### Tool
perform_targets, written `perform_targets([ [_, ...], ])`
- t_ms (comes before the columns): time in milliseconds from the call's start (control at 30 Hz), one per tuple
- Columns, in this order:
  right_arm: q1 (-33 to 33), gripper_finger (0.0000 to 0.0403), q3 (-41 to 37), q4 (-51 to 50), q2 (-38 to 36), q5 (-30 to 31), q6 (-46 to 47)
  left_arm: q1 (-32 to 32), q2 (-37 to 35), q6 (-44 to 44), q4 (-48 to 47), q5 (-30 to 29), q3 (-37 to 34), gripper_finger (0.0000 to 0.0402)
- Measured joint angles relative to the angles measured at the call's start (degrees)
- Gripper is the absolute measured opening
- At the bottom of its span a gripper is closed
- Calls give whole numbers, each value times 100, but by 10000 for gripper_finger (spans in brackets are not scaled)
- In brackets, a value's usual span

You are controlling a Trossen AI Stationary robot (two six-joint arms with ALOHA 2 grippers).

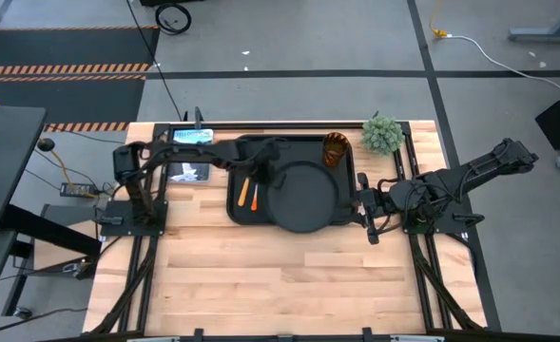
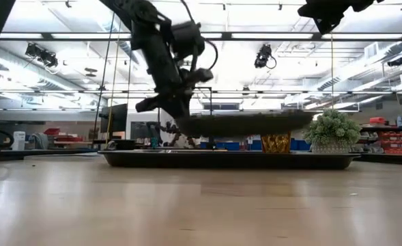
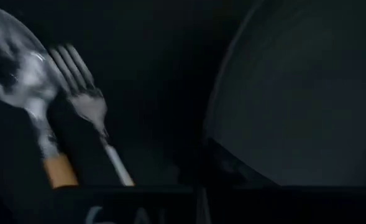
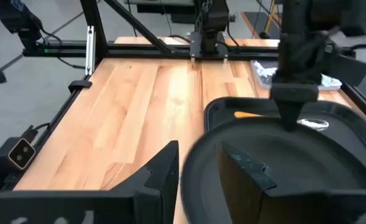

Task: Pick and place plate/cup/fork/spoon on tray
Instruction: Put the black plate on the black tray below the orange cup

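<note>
The robot's left gripper needs to set the black plate, which hangs above the tray now, down on the black tray [image 1: 302,186] next to the fork, near the amber cup.
The black plate [image 1: 308,199] hangs roughly level above the black tray [image 1: 237,211]; the low view shows the plate [image 2: 255,124] clear of the tray's rim [image 2: 153,158]. My left gripper [image 1: 267,176] is shut on the plate's left rim. The amber cup [image 1: 335,149] stands upright in the tray's far right corner. The fork [image 3: 77,81] and spoon [image 3: 15,62] lie side by side on the tray's left part [image 1: 249,192]. My right gripper [image 4: 198,155] is open and empty, raised above the plate's right edge [image 2: 320,20]. My left gripper holds the plate by its left rim [image 2: 187,125], and its fingers [image 4: 289,115] come down on that rim from above. The gripper itself hides how the fingers close on the rim. The plate is lifted clear of the tray and juts out level toward the table's right.
A small green plant [image 1: 382,134] stands at the far right beside the tray. A blue-white picture card [image 1: 192,136] and another card [image 1: 189,173] lie left of the tray. Bare wood [image 1: 280,285] fills the near half of the table.
</note>
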Motion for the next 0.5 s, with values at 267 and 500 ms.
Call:
perform_targets([
  [267,0,116,0,2,0,0,-3,229,186,198,117,-72,-6,13],
  [500,0,116,0,37,0,-1,-3,229,212,220,137,-382,-5,14],
])
